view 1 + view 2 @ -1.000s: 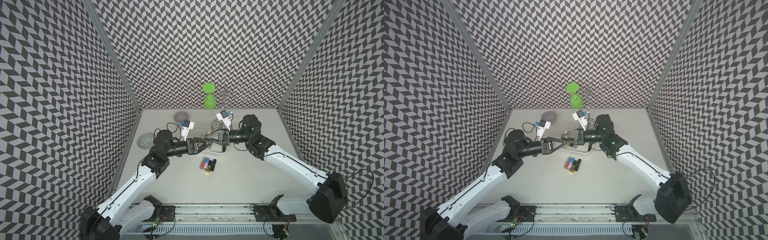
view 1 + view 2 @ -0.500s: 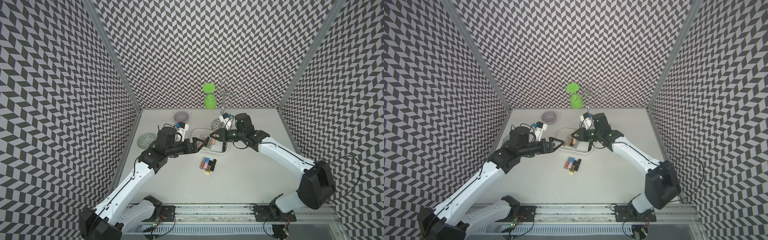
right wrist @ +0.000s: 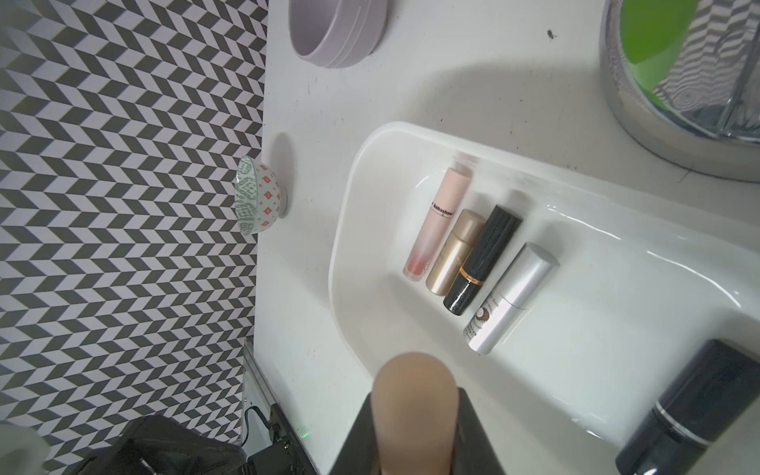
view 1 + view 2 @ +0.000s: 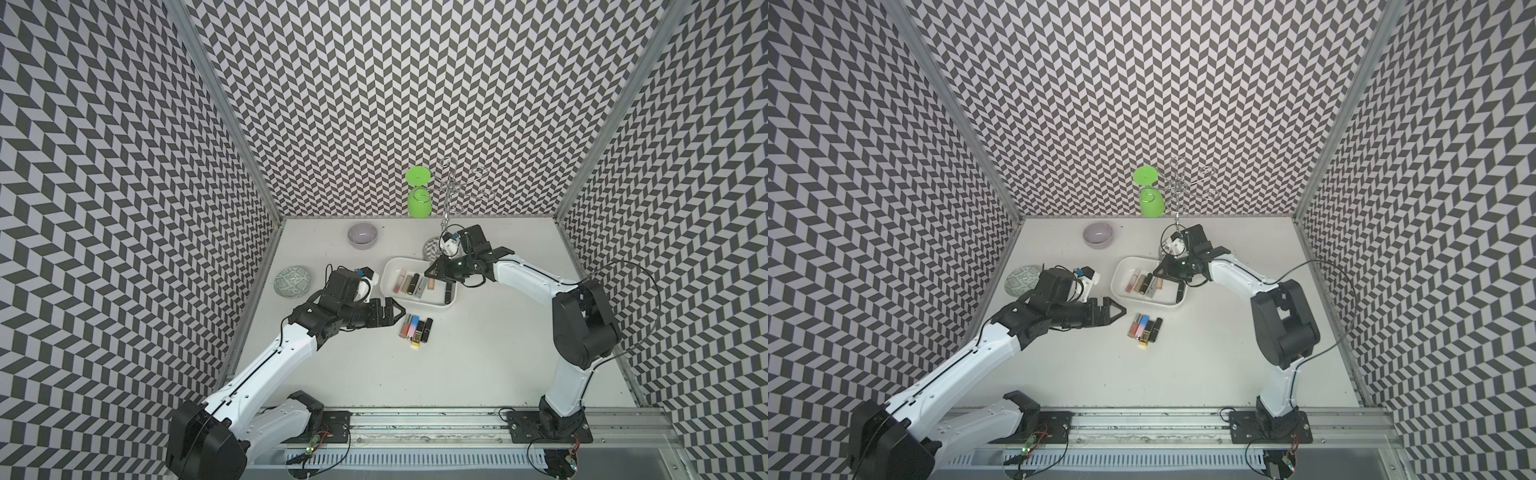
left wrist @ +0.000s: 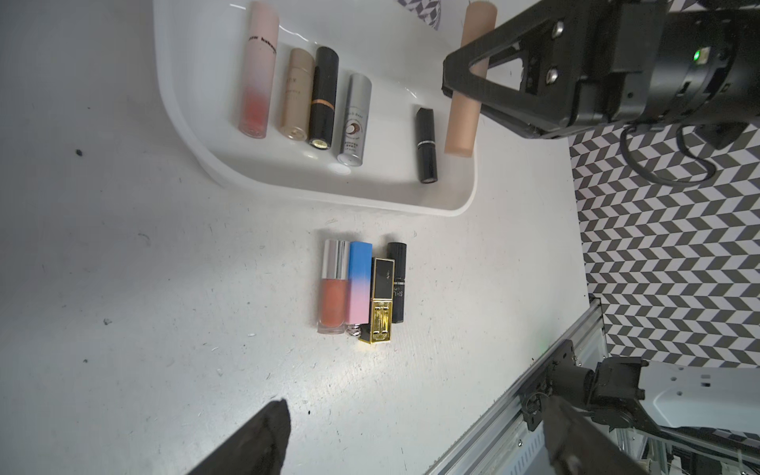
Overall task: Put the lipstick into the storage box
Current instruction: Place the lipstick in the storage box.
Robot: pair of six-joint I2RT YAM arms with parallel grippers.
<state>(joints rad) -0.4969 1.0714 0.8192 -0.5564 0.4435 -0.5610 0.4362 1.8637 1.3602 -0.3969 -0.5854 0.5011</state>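
The silver-capped lipstick is beside the blue and pink lipstick. Next, my left gripper closes on the coral body [image 4: 405, 327] [image 5: 334, 288] of the silver-capped lipstick, just below its cap.
The white storage box [image 4: 432, 306] [image 4: 1158, 306] lies mid-table with several lipsticks [image 5: 325, 98] [image 3: 473, 255] lying in it. My right gripper [image 4: 430, 274] [image 4: 1156, 272] [image 5: 464, 84] [image 3: 415, 436] is shut on a tan lipstick [image 5: 462, 119] [image 3: 415, 395], held over the box's right part beside a black lipstick [image 5: 425, 144]. Several more lipsticks [image 4: 415, 328] [image 5: 362, 288] lie side by side on the table in front of the box. My left gripper [image 4: 400, 316] [image 4: 1121, 313] [image 5: 415, 411] stands open and empty just left of that row.
A grey bowl [image 4: 362, 235] sits at the back, and a green-patterned bowl [image 4: 292, 281] near the left wall. A green cup [image 4: 418, 199] hangs on a metal stand [image 4: 451, 195] whose mirrored base [image 4: 432, 249] is right behind the box. The rail [image 4: 415, 415] bounds the front.
My left gripper has drawn away from the right one over the box, toward the front, and now sits beside the row on the table. The right gripper stays over the box with the tan lipstick.
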